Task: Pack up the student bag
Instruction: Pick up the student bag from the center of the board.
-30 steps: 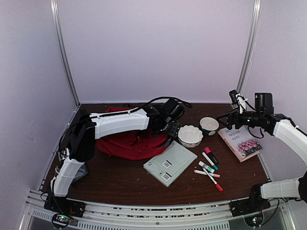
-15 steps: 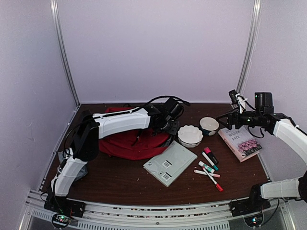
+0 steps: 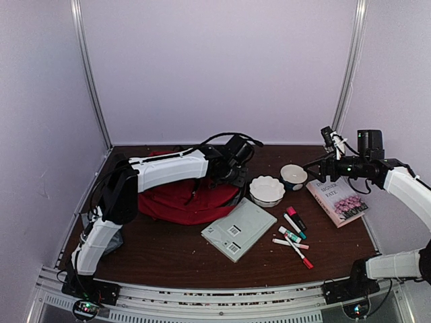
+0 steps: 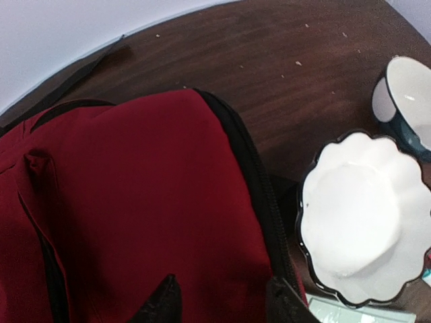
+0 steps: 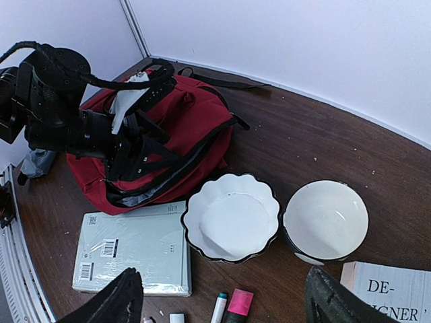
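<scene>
My left gripper straddles the red panel beside the zipper, so it should pinch the zippered edge (image 4: 269, 232) and pull the bag clear of the scalloped white bowl.
The student bag (image 3: 178, 202), a red backpack with black zippers, lies at the back left of the table. It fills the lower left of the left wrist view (image 4: 135, 202). In the right wrist view the student bag (image 5: 195, 128) shows a strip of grey lining at its open mouth. My left gripper (image 3: 232, 176) is at the bag's right end. Its fingers are half closed astride the red top panel (image 4: 225, 296), beside the zipper. Whether they pinch the fabric does not show. My right gripper (image 3: 322, 169) hangs open and empty above the bowls (image 5: 222, 296).
A scalloped white bowl (image 3: 267, 190) sits right beside the bag, with a dark bowl (image 3: 293, 176) next to it. A pale green wrapped box (image 3: 239, 229) lies in front, several markers (image 3: 293, 232) to its right, and a book (image 3: 339, 198) at far right. A grey pouch (image 3: 111, 239) lies by the left arm's base.
The left gripper's fingers have drawn closer together over the bag's right end, and its wrist has risen slightly. The right arm has not moved.
</scene>
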